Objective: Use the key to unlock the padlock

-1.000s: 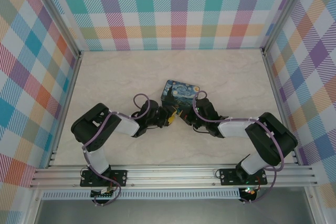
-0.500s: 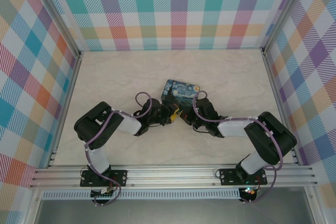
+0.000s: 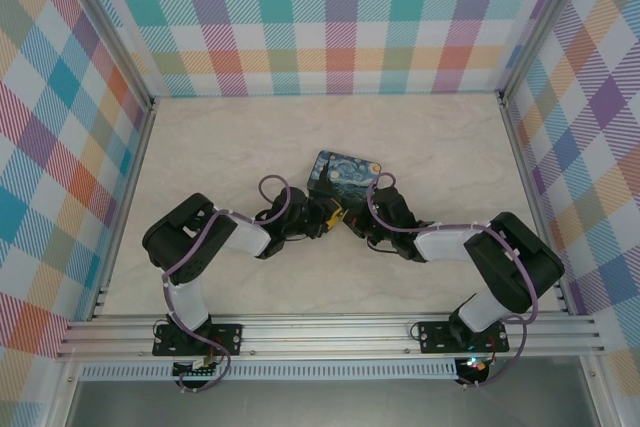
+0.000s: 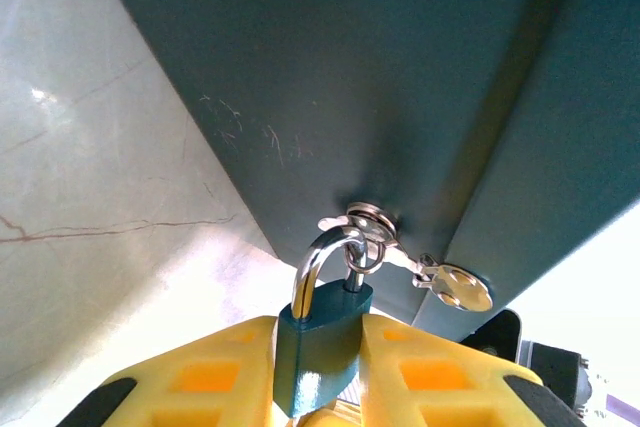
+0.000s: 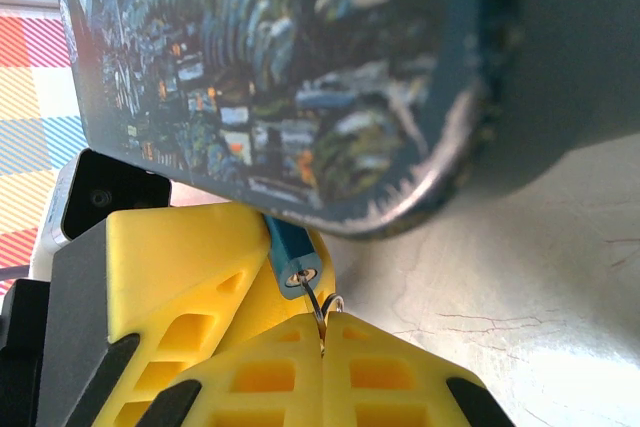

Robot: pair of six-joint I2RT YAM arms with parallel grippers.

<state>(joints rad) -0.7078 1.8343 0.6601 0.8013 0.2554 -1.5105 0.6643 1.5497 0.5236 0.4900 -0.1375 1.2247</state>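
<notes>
With the shackle shut and my right gripper rolled close under the tin's lid, I next open, roll back and retake the key (image 5: 312, 299) to turn it.
The small teal padlock (image 4: 322, 332) sits between the yellow fingers of my left gripper (image 4: 318, 352), which is shut on its body. Its steel shackle (image 4: 312, 265) passes through the hasp ring on the dark-blue tin (image 4: 380, 77). In the right wrist view my right gripper (image 5: 322, 335) is shut on the thin key (image 5: 316, 305), whose tip sits in the keyhole on the padlock's (image 5: 296, 259) bottom face. From above, both grippers meet just in front of the painted tin (image 3: 342, 175), the left gripper (image 3: 322, 219) facing the right gripper (image 3: 350, 219).
A round metal piece of the tin's latch sits by the hasp. The tin's painted lid (image 5: 280, 67) looms right over the right gripper. The marble tabletop (image 3: 230, 147) is ringed by checked walls and metal rails (image 3: 330, 332).
The left arm has edged slightly right toward the tin, and its fingers have closed in on the padlock. The right arm has held still.
</notes>
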